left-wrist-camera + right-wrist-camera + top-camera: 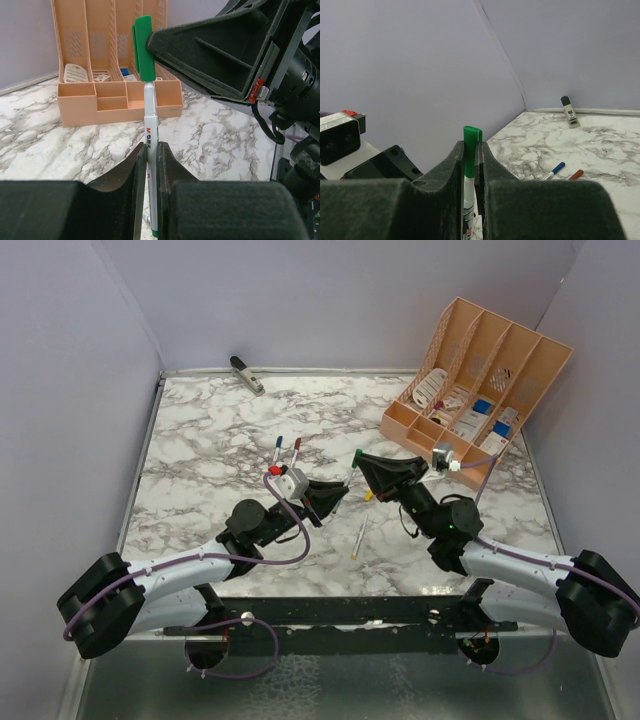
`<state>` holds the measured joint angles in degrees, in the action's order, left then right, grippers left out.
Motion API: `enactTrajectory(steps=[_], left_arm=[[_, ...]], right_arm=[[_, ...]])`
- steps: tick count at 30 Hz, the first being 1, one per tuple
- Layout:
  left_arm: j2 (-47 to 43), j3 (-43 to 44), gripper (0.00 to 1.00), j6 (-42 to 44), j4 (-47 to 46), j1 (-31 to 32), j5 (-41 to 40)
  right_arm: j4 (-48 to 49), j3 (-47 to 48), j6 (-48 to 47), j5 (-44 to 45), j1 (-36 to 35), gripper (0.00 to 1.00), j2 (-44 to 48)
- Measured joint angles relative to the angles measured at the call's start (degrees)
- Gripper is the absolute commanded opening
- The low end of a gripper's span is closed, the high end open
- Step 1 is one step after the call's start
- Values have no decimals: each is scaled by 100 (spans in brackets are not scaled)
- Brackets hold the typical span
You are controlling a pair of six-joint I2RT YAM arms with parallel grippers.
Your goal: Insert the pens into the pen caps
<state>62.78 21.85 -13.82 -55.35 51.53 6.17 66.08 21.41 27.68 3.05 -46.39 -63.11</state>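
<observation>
My left gripper should set the green-capped pen, now upright over the table's middle, down on the table (pixel 322 462) next to the red-capped pen, toward the orange organizer.
A silvery pen (pixel 151 125) stands upright between the pads of my left gripper (pixel 152 150), which is shut on its barrel. A green cap (pixel 142 47) sits on the pen's top end, and my right gripper (pixel 469 150) is shut on that cap (pixel 470 142). In the top view the two grippers, left (pixel 335 496) and right (pixel 364 464), meet over the table's middle, with the green cap (pixel 357 454) showing between them. A blue-capped pen (pixel 554 170) and a red-capped pen (pixel 575 174) lie beyond. Another pen (pixel 360 537) lies on the table under the grippers.
An orange organizer (pixel 480 380) stands at the back right. A grey tube with a black cap (pixel 246 374) lies by the back wall. A small yellow piece (pixel 369 496) shows below the right gripper. Purple walls close the left, back and right.
</observation>
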Motion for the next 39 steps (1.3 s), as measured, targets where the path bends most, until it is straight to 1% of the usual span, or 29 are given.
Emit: enactTrajectory(steps=[12, 23, 31, 39], left_arm=[[-101, 0, 0, 140, -35, 9, -254], [-63, 0, 0, 313, -26, 24, -411], [7, 0, 0, 654, 0, 24, -540], [4, 0, 0, 901, 37, -118, -584]], right_arm=[[2, -76, 299, -234, 0, 1, -142], [315, -92, 529, -321, 37, 1, -472], [367, 39, 498, -304, -35, 1, -754], [199, 96, 363, -114, -199, 1, -772]])
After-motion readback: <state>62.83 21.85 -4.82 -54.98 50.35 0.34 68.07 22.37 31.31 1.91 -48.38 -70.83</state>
